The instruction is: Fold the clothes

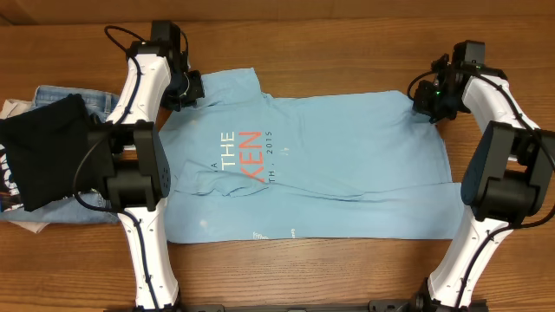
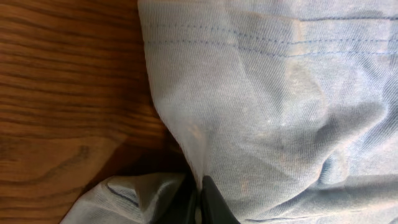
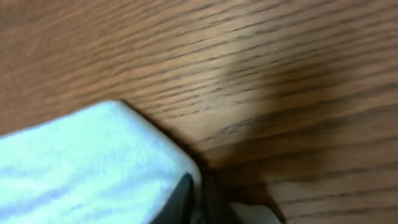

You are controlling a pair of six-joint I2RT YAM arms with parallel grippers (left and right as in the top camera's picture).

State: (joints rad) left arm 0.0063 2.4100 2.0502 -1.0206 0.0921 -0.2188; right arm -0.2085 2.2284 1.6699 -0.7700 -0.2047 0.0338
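Note:
The T-shirt's slanting far edge is pinched by my right gripper short of the T-shirt's side corner, so it should open, move over and take that corner (image 3: 258, 213) before lifting.
The clothes are a light sky-blue T-shirt (image 1: 338, 173) with red-orange and white lettering, lying spread out in the middle of the wooden table. My left gripper (image 1: 187, 88) sits at its far left corner. In the left wrist view it (image 2: 200, 200) is shut, pinching a ridge of the blue fabric (image 2: 280, 112). My right gripper (image 1: 429, 99) sits at the shirt's far right corner. The right wrist view shows it (image 3: 199, 202) shut on the edge of the pale blue cloth (image 3: 87, 162), with bare wood beyond.
At the table's left edge a black garment with white print (image 1: 48, 152) lies on top of blue denim jeans (image 1: 74, 97), close beside my left arm (image 1: 139, 165). Bare wooden table (image 1: 347, 35) runs along the far side of the shirt.

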